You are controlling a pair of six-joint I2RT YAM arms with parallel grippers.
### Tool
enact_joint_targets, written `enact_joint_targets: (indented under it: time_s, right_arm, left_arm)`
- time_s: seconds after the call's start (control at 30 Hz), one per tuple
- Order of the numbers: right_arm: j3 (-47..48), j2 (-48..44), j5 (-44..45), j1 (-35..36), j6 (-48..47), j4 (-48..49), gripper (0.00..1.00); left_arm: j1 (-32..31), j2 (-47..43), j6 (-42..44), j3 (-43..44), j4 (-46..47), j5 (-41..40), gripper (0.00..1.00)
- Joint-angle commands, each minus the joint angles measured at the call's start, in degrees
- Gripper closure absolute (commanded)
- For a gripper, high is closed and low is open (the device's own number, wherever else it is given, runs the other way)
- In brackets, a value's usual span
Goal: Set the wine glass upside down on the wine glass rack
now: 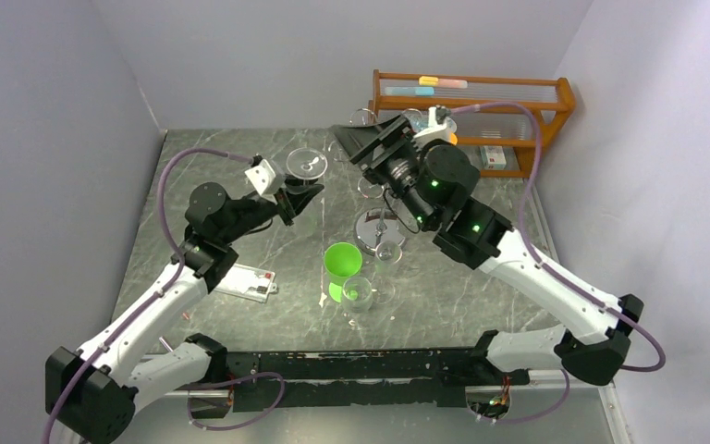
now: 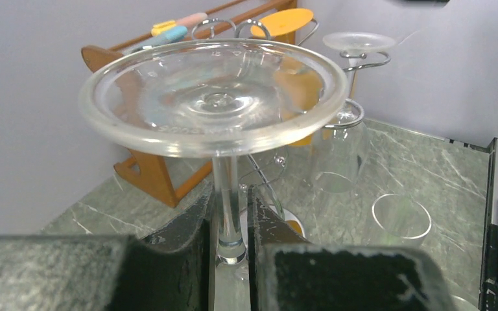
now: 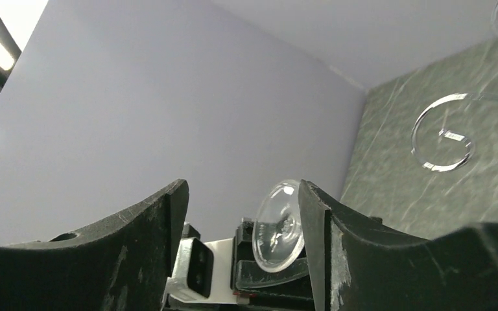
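Note:
The robot's left gripper needs to release the wine glass in the rack's empty chrome ring [image 1: 344, 153] that is closest to that gripper. The glass is held above the table now.
My left gripper [image 1: 305, 191] is shut on the stem of a clear wine glass [image 1: 307, 164] and holds it foot up above the table. In the left wrist view the round foot [image 2: 214, 97] fills the top, and the stem sits between the fingers [image 2: 188, 246]. The bowl is hidden. The chrome wine glass rack [image 1: 379, 225] stands to its right, with scroll arms [image 2: 363, 59] and a glass hanging upside down [image 2: 338, 149]. My right gripper [image 1: 342, 145] is open and empty, raised beside the rack's top. Its view shows the held glass's foot [image 3: 277, 225] between its fingers [image 3: 149, 233].
A green cup [image 1: 342, 261] and a clear glass [image 1: 359, 294] sit in front of the rack. A brown wooden shelf rack [image 1: 518, 92] stands at the back right. A flat clear case [image 1: 245, 282] lies by the left arm. Walls close in on both sides.

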Motion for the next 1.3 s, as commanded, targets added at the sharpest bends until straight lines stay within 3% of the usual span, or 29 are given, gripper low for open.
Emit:
enact_joint_targets:
  time_s: [0.0, 0.27, 0.63, 0.97, 1.27]
  right_arm:
    - [-0.78, -4.05, 9.34, -0.33, -12.7, 0.88, 0.35]
    - [-4.7, -10.57, 14.19, -0.39, -19.95, 3.68, 0.36]
    - [-8.67, -14.15, 15.47, -0.35, -20.28, 5.27, 0.37]
    - [-12.66, -15.56, 15.72, -0.32, -18.73, 7.78, 0.39]
    - [-14.17, -15.22, 15.09, -0.4, -17.15, 8.25, 0.39]
  left_arm:
    - [-0.07, 2.78, -3.02, -1.03, 4.94, 1.23, 0.95]
    - [-0.07, 13.2, -1.96, 2.02, 11.21, 10.37, 0.95]
    - [-0.15, 24.25, -2.36, 9.74, 18.06, 18.1, 0.95]
    - [-0.15, 31.68, 3.63, 16.34, 10.57, 19.67, 0.95]
    - [-0.08, 31.62, 0.61, 13.38, 16.78, 10.89, 0.95]
